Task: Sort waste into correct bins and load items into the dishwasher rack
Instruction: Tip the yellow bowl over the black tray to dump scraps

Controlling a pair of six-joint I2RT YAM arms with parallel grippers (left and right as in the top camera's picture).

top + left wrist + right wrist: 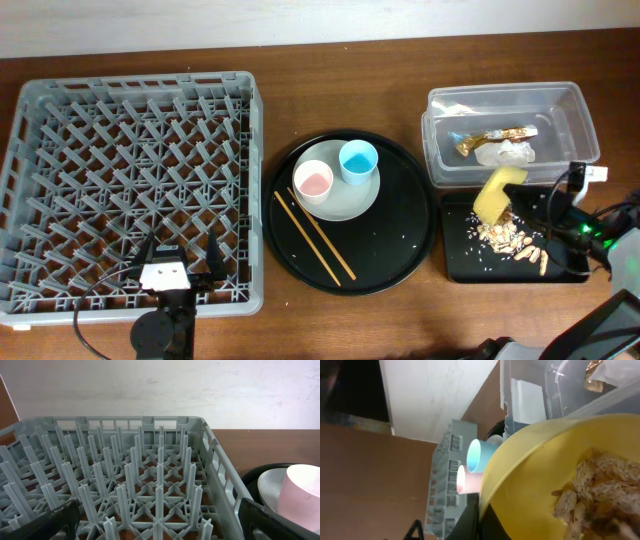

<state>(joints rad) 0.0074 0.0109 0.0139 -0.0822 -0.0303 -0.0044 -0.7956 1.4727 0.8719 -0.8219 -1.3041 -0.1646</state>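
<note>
My right gripper is to put down the yellow bowl. It will let go of it on the bare part of the round black tray [377, 247] beside the chopsticks.
My right gripper [540, 205] is shut on the rim of the yellow bowl [495, 192], tipped on its side over the shallow black tray [455, 262]. Beige food scraps [512, 240] lie in that tray and some cling inside the bowl [600, 495]. The clear tub [575, 110] holds the gold foil wrapper [495, 137] and white tissue [510, 152]. The pink cup [312, 180] and blue cup [358, 160] stand on the pale plate [345, 200], with chopsticks [315, 238] beside it. My left gripper [180, 262] is open over the grey rack [130, 180] near its front edge.
The plate, cups and chopsticks rest on a large round black tray [400, 250] between the rack and the bins. Small crumbs are scattered on it. A white wall runs along the table's far edge.
</note>
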